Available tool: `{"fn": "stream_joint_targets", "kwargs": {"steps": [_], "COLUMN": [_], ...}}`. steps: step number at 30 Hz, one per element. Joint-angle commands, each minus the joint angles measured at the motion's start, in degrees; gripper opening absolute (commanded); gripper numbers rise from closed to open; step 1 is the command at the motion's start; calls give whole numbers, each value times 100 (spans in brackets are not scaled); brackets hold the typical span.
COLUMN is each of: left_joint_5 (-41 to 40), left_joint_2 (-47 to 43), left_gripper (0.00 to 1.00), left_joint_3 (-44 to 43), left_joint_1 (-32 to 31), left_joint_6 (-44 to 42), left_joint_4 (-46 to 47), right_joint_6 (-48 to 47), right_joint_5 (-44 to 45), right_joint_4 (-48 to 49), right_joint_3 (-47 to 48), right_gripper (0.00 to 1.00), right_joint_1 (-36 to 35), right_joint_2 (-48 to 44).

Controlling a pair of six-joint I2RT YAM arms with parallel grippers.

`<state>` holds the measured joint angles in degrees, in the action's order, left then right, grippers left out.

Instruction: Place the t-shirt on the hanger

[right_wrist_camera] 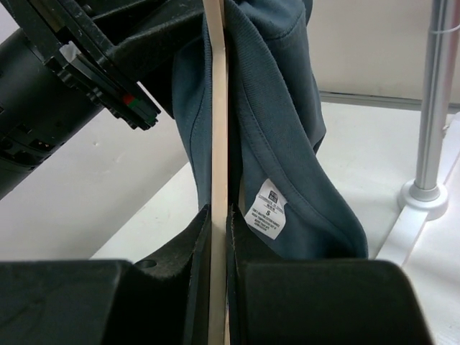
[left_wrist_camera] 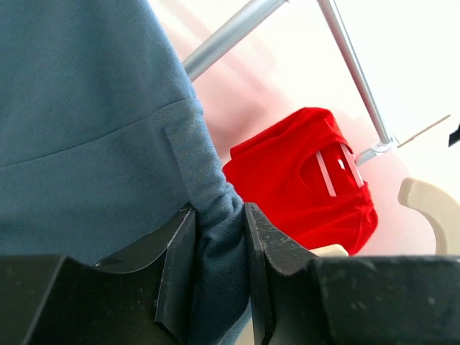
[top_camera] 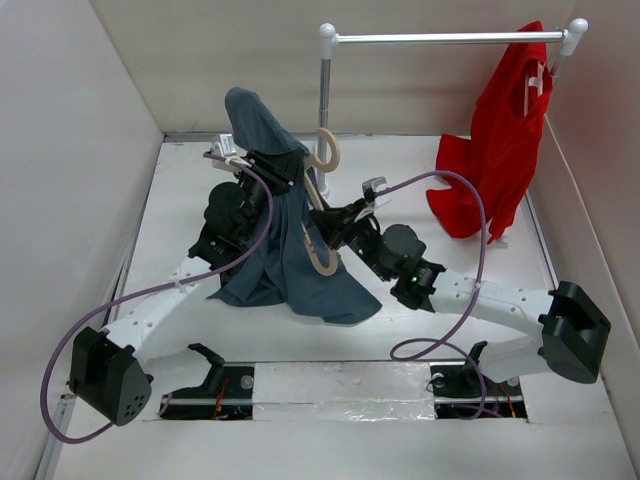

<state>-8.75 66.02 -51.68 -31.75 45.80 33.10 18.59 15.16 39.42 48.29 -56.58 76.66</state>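
I will let go of the hanger with my right gripper and take the t-shirt's collar (right_wrist_camera: 296,188) near the white label, because the hanger's lower end is outside the t-shirt.
The slate blue-grey t-shirt (top_camera: 290,250) hangs lifted in the middle of the table, its lower part resting on the surface. My left gripper (top_camera: 268,168) is shut on a fold of it near the top (left_wrist_camera: 219,237). My right gripper (top_camera: 335,232) is shut on the beige hanger (top_camera: 318,215), whose flat edge (right_wrist_camera: 215,129) stands between my jaws beside the shirt's collar and its white size label (right_wrist_camera: 266,208). The hanger's hook (top_camera: 328,152) points up beside the shirt; its tip shows in the left wrist view (left_wrist_camera: 431,208).
A silver rail (top_camera: 450,38) on a post (top_camera: 324,95) with white ball ends stands at the back. A red garment (top_camera: 495,150) hangs from its right end. White walls close in left, back and right. The post's base (right_wrist_camera: 424,194) is near my right gripper.
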Motion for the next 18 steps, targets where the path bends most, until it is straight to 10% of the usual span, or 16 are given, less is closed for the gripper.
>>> {"fn": "stream_joint_targets", "kwargs": {"steps": [1,8,12,18], "left_joint_5": [471,533,567,849], "left_joint_2": [-396,-766,-985,-1179], "left_gripper": [0,0,0,0], "left_joint_3": [88,229,422,510], "left_joint_1": [-95,-95,-95,98], "left_joint_6": [-414,-484,-379,-98], "left_joint_4": [162,30,196,319], "right_joint_6": [180,242,75,40], "right_joint_5": [-101,-189,-460,-696], "right_joint_4": [558,31,-372,-637], "right_joint_3": [278,14,-188,-1119], "right_gripper": [14,49,49,0], "right_joint_1": [-82,-82,-82,146], "right_joint_2": [-29,-424,-941,-1680]}}
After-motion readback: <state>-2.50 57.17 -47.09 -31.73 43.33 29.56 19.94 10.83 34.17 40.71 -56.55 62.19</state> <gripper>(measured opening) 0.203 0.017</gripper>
